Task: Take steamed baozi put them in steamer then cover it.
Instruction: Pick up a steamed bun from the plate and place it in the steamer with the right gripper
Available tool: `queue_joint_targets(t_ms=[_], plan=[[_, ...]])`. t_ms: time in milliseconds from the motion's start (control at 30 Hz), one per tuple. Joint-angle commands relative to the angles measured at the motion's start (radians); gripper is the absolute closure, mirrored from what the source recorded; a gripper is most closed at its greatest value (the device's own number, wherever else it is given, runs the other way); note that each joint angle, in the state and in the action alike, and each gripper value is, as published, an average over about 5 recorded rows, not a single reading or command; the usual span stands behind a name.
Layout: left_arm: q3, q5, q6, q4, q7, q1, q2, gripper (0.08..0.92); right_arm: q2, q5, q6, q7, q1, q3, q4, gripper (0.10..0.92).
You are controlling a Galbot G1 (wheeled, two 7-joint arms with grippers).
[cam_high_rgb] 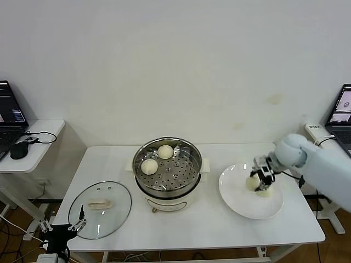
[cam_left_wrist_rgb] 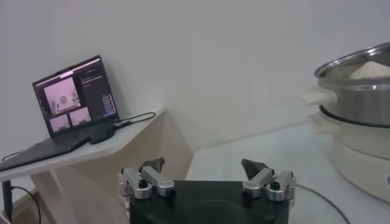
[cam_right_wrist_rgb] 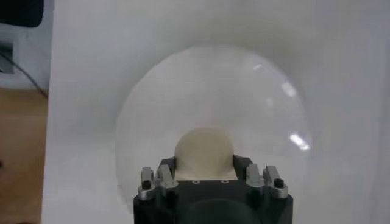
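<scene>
I need to release the baozi, now gripped down over the white plate, with my right gripper on the empty near part of the steamer's steel basket [cam_high_rgb: 169, 179].
The steamer [cam_high_rgb: 188, 181] stands mid-table with two baozi [cam_high_rgb: 165, 152] [cam_high_rgb: 149, 165] in its steel basket. The clear glass cover [cam_high_rgb: 114, 215] lies flat on the table to its left. My right gripper [cam_high_rgb: 259, 177] is down over the white plate [cam_high_rgb: 239, 205], its fingers closed against both sides of a baozi [cam_high_rgb: 252, 183]. The right wrist view shows that baozi [cam_right_wrist_rgb: 204, 148] gripped between the jaws of the right gripper [cam_right_wrist_rgb: 205, 165]. A second baozi [cam_high_rgb: 266, 192] lies beside it on the plate. My left gripper [cam_high_rgb: 78, 219] is parked open at the cover's near edge.
Side tables with laptops stand at far left [cam_high_rgb: 11, 109] and far right [cam_high_rgb: 343, 107]. A mouse [cam_high_rgb: 18, 150] and cable lie on the left one. The left wrist view shows the steamer [cam_left_wrist_rgb: 359, 103] and the left laptop [cam_left_wrist_rgb: 73, 97].
</scene>
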Motion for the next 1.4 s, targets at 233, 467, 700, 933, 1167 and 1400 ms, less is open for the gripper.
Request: queue_joint_targets(t_ms=[233,467,700,933,1167,1400], plan=[[-0.011,-0.010,0.001,0.004,0.000,-0.007,0.003,0.177,0.316,0.253,-0.004,0.018,0.479,-0.261,-0.003,0.431],[-0.025,-0.021,0.003,0.008,0.000,-0.015,-0.001,0.177,0.507,0.298,0.030,0.049,0.473,-0.297,-0.034,0.431],[-0.038,-0.025,0.002,0.015,-0.002,-0.021,-0.006,0.177,0.621,0.260,0.118,0.091,0.383,-0.346,-0.063,0.430],[-0.043,-0.026,0.002,0.012,-0.003,-0.019,-0.012,0.177,0.652,0.167,0.215,0.093,0.326,-0.391,-0.090,0.431],[-0.040,-0.026,0.003,0.010,-0.006,-0.022,-0.017,0.177,0.666,0.119,0.291,0.085,0.312,-0.430,-0.111,0.429],[-0.039,-0.028,0.002,0.015,-0.009,-0.029,-0.018,0.177,0.678,0.095,0.340,0.077,0.307,-0.440,-0.132,0.423]])
